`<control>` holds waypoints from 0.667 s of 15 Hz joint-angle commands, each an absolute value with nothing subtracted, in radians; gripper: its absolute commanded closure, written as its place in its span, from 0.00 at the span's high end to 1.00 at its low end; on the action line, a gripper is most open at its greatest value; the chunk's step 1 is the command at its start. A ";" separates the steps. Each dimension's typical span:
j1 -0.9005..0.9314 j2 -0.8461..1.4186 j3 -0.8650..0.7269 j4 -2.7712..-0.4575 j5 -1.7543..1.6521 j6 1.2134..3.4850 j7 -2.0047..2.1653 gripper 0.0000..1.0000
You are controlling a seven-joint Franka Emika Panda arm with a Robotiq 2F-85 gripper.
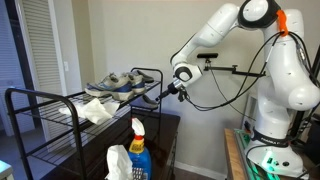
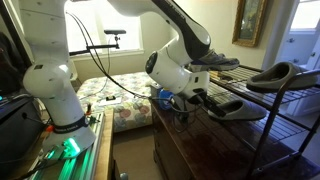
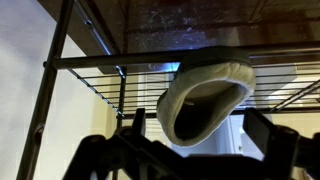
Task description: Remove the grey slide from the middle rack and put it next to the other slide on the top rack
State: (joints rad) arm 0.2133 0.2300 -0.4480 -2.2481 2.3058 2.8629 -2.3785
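My gripper is to close next on the rim of the grey slide's open end (image 1: 153, 99) (image 3: 170, 108), on the side closer to the rack's side bar.
A grey slide (image 3: 205, 92) lies on the middle shelf of a black wire rack (image 3: 90, 62), its open end facing the wrist camera. It also shows in an exterior view (image 2: 238, 110). My gripper (image 3: 200, 135) is open, its two fingers on either side of the slide's near end, just in front of it. The gripper is at the rack's end in both exterior views (image 1: 172, 92) (image 2: 193, 100). Another grey slide (image 2: 274, 74) rests on the top shelf beside a sneaker (image 2: 214, 62).
Sneakers (image 1: 116, 83) sit on the top shelf and a white cloth (image 1: 97, 110) lies on the same shelf. A blue spray bottle (image 1: 138, 150) stands in front of the rack. A dark wooden dresser (image 2: 200, 150) is under the gripper, and a bed (image 2: 110, 92) lies behind.
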 commanded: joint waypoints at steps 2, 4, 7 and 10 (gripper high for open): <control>0.223 0.328 -0.460 -2.181 2.425 2.802 -2.450 1.00; 0.224 0.348 -0.462 -2.157 2.480 2.790 -2.452 1.00; 0.222 0.370 -0.459 -2.126 2.519 2.786 -2.445 1.00; 0.220 0.396 -0.459 -2.096 2.535 2.785 -2.446 1.00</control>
State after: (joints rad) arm 0.2141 0.3477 -0.4483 -2.1448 2.4832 2.7963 -2.4205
